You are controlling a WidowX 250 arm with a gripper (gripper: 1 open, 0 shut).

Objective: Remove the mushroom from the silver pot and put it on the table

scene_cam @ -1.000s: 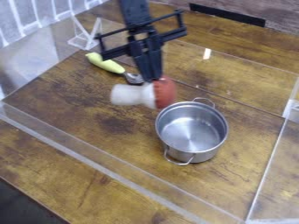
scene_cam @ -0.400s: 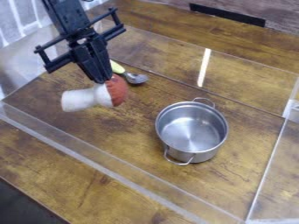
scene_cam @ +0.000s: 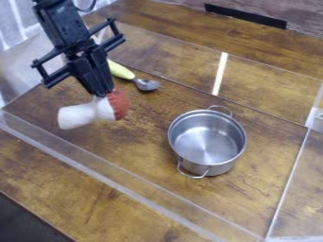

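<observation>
The mushroom will be released on the bare wood-plank table (scene_cam: 121,134) close beside the silver pot.
My gripper (scene_cam: 101,90) is shut on the mushroom (scene_cam: 94,110), which hangs sideways just above the wood-plank table (scene_cam: 139,151), its white stem pointing left and its reddish-brown cap to the right. The black arm comes down from the top left. The silver pot (scene_cam: 209,141) stands empty to the right of the mushroom, well apart from it, with its two loop handles showing on the rim.
A spoon with a yellow handle (scene_cam: 131,76) lies just behind the gripper. Clear acrylic walls (scene_cam: 151,194) edge the table along the front, left and right. A white wire rack stands at the far back left.
The gripper has carried the mushroom away from the pot's rim to the left and lower toward the table, and the wrist has rolled, swinging the stem further left.
</observation>
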